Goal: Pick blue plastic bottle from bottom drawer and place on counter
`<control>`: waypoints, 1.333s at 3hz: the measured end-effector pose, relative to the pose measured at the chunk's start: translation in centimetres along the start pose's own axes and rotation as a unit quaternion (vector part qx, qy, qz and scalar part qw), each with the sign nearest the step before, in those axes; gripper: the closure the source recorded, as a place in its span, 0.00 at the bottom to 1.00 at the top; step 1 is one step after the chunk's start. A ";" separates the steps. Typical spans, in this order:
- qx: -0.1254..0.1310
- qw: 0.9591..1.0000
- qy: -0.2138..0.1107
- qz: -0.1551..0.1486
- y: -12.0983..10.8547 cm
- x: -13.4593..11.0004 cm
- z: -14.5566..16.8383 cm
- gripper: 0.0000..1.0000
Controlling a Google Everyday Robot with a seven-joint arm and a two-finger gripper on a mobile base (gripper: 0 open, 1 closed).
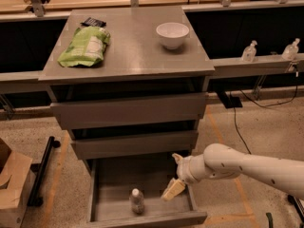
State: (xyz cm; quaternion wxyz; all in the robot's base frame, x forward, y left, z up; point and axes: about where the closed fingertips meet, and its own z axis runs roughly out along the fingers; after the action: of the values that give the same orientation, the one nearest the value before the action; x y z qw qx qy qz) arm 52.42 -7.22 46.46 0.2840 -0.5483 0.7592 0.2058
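The plastic bottle is in the open bottom drawer. My gripper goes there next and closes on the bottle's body (pixel 137 202), below its white cap.
The plastic bottle (pixel 137 201), small and clear with a white cap, stands upright in the open bottom drawer (pixel 142 218) near its front wall. My gripper (pixel 174 174) hangs over the drawer's right side, to the right of the bottle and apart from it. Its two tan fingers (pixel 172 189) are spread apart and hold nothing. The counter (pixel 130 46) is the grey cabinet top above the drawers.
On the counter lie a green bag (pixel 85 45), a small black item (pixel 93 22) and a white bowl (pixel 172 34). Two pump-top bottles (pixel 249 52) stand on the ledge at right. A cardboard box (pixel 12 184) and a black bar (pixel 42 167) are on the floor at left.
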 end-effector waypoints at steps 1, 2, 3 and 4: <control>-0.002 1.000 -0.013 0.005 -1.1 2.9 4.5 0.00; -0.012 1.000 -0.010 0.020 -1.5 5.8 8.6 0.00; -0.018 0.999 -0.010 0.026 -1.1 6.4 9.5 0.00; -0.030 0.998 -0.040 0.024 -0.8 6.5 10.3 0.00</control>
State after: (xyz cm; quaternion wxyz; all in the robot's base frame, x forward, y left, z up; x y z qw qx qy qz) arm 53.75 -5.74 34.41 0.2924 -0.5298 0.7534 0.2573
